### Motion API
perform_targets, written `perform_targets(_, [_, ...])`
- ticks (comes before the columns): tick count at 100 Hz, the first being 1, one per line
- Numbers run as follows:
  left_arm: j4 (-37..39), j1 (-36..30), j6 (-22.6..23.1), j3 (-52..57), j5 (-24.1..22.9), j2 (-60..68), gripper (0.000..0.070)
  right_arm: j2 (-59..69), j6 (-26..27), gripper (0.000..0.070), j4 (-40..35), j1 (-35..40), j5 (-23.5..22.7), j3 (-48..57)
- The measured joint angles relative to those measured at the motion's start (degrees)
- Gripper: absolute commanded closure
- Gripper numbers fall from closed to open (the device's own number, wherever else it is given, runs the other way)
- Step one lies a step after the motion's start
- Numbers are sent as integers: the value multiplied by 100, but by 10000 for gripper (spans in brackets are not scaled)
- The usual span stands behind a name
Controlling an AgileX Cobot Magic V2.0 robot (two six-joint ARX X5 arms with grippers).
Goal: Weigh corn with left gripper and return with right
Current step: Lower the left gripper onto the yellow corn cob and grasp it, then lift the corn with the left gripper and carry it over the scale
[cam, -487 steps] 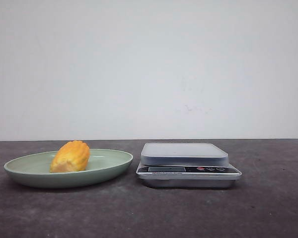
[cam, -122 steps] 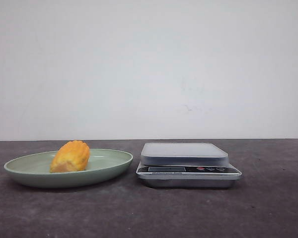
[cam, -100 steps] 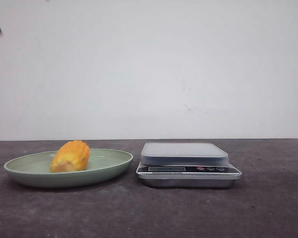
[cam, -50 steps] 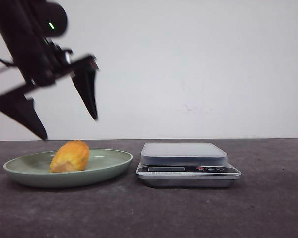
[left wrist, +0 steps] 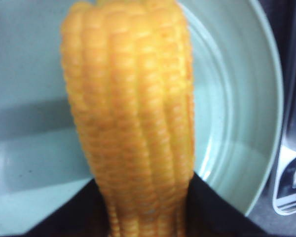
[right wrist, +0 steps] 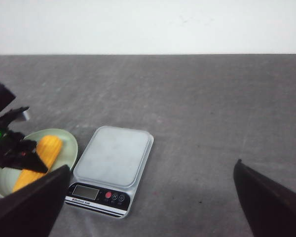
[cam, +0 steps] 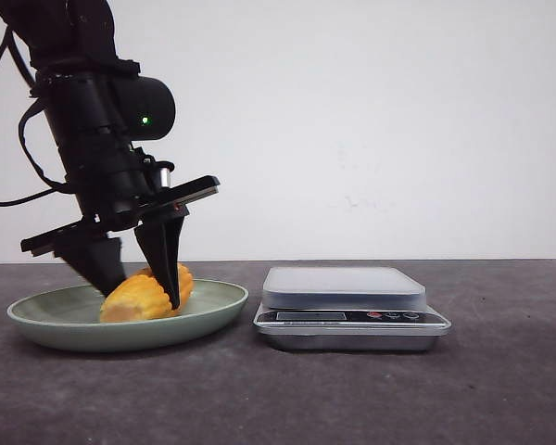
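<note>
Next, I let go of the corn with my left gripper on the scale's grey platform [cam: 315, 273], slightly toward the pale green plate.
The corn [cam: 141, 298] lies in the pale green plate [cam: 213, 304] on the left of the table. My left gripper [cam: 146, 293] has come down onto it, one finger on each side of the cob. In the left wrist view the cob [left wrist: 133, 113] fills the space between the two black fingers [left wrist: 217, 207], which press on its sides. My right gripper [right wrist: 148, 207] is wide open and empty, high above the table; it is out of the front view. The right wrist view shows the corn [right wrist: 42, 153] and the left gripper [right wrist: 15, 148] far off.
A silver digital kitchen scale [cam: 345, 287] with a grey platform stands just right of the plate; it also shows in the right wrist view [right wrist: 113, 158]. The table top [cam: 500, 389] is dark grey, with a white wall behind.
My left arm has come in from the upper left and dropped onto the plate. Its fingers have closed around the corn, which has shifted a little to the right.
</note>
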Motion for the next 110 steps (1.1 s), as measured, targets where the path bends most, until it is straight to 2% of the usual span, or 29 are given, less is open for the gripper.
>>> perform_targets(22, [74, -17, 87, -17, 2, -573, 690, 0, -2, 29, 0, 190, 2, -2])
perform_targets(32, [369, -52, 107, -17, 48, -1241, 690, 0, -2, 29, 2, 308, 2, -2])
perform_targets(42, [785, -85, 70, -17, 306, -1847, 690, 0, -2, 29, 2, 428, 2, -2])
perform_targets(55, [1532, -142, -267, -17, 610, -2527, 690, 0, -2, 29, 2, 544, 2, -2])
perform_targets(77, [2905, -321, -1005, 116, 645, -3421, 690, 0, -2, 29, 4, 579, 2, -2])
perform_targets(88, [2955, -396, -1211, 455, 640, -3412, 689, 0, -2, 29, 4, 579, 2, -2])
perform_targets(110, [2726, -717, -1285, 1043, 444, -2800, 689, 0, -2, 29, 4, 579, 2, -2])
